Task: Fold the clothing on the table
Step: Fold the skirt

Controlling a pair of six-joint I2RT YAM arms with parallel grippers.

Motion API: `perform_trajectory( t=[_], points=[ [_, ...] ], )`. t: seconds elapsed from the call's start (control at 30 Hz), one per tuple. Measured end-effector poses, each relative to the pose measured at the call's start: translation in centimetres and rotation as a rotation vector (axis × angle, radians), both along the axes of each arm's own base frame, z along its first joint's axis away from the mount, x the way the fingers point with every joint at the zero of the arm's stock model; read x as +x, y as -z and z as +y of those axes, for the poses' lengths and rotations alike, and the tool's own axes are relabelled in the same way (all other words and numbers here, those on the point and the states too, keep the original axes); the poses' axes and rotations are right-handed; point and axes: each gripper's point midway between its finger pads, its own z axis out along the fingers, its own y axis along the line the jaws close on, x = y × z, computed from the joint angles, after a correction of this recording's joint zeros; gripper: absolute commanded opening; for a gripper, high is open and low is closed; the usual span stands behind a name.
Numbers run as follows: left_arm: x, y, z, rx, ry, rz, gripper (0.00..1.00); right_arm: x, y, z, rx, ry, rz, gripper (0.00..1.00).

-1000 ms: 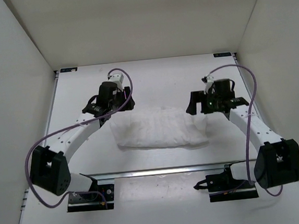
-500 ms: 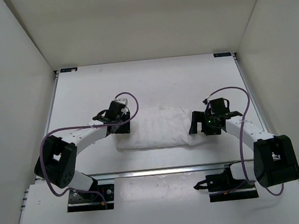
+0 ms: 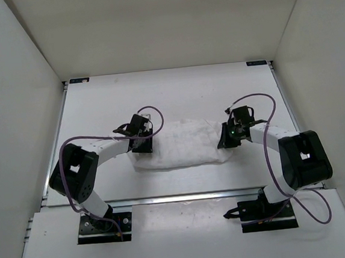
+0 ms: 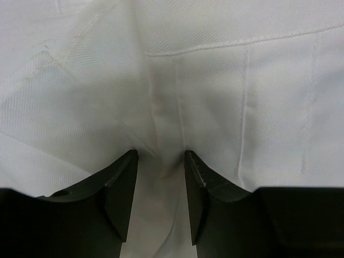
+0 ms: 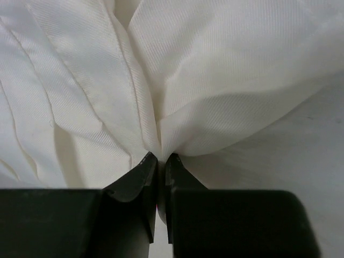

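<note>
Next, I let go of the pinched fold with my right gripper over the middle of the white clothing (image 3: pixel 174 123), near its back edge.
The clothing (image 3: pixel 181 145) is a white, creased bundle lying across the middle of the table (image 3: pixel 175 92). My left gripper (image 3: pixel 142 145) presses down on its left end. In the left wrist view that gripper (image 4: pixel 160 156) has its jaws partly closed around a raised ridge of the fabric (image 4: pixel 242 80), which fills the gap between them. My right gripper (image 3: pixel 225 141) sits at the garment's right end. In the right wrist view it (image 5: pixel 161 158) is shut tight on a pinched fold of the cloth (image 5: pixel 80 80), with creases fanning out from the fingertips.
White walls enclose the table on the left, back and right. A silver rail (image 3: pixel 184 195) runs along the near edge in front of both arm bases. Bare table surface (image 5: pixel 306 156) shows beside the garment's right edge. Purple cables loop above each wrist.
Both arms swung in and dropped onto the ends of the garment. The right gripper went from wide open to shut on a fold. The left jaws narrowed around the fabric.
</note>
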Motion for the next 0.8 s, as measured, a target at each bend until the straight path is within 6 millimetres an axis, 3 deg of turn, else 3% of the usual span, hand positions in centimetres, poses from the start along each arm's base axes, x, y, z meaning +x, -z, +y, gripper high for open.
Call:
perform_trajectory(
  t=[0.17,0.23,0.33,0.43,0.53,0.63,0.8],
  points=[
    [1.8,-0.1,-1.5,-0.028,0.010,-0.005,0.51,1.6,-1.6,-1.6,-0.012,0.037,-0.009,0.01],
    [2.8,-0.1,-2.7,-0.054,0.019,-0.011,0.50,3.9,-4.0,-2.8,-0.020,0.057,-0.055,0.00],
    [4.2,-0.3,-5.1,-0.102,0.038,-0.021,0.51,8.6,-10.1,-3.2,-0.014,0.056,-0.203,0.00],
    [5.3,-0.4,-7.8,-0.170,0.066,-0.024,0.51,12.0,-16.4,-1.3,0.016,0.002,-0.360,0.00],
    [6.3,-0.6,-10.2,-0.240,0.087,-0.010,0.51,12.8,-19.7,2.8,0.057,-0.100,-0.439,0.00],
    [7.4,-0.7,-12.3,-0.307,0.096,0.007,0.51,12.1,-18.9,7.6,0.083,-0.225,-0.424,0.00],
    [8.3,-0.8,-14.4,-0.407,0.099,0.046,0.51,8.8,-12.1,13.7,0.045,-0.419,-0.258,0.00]
  ],
)
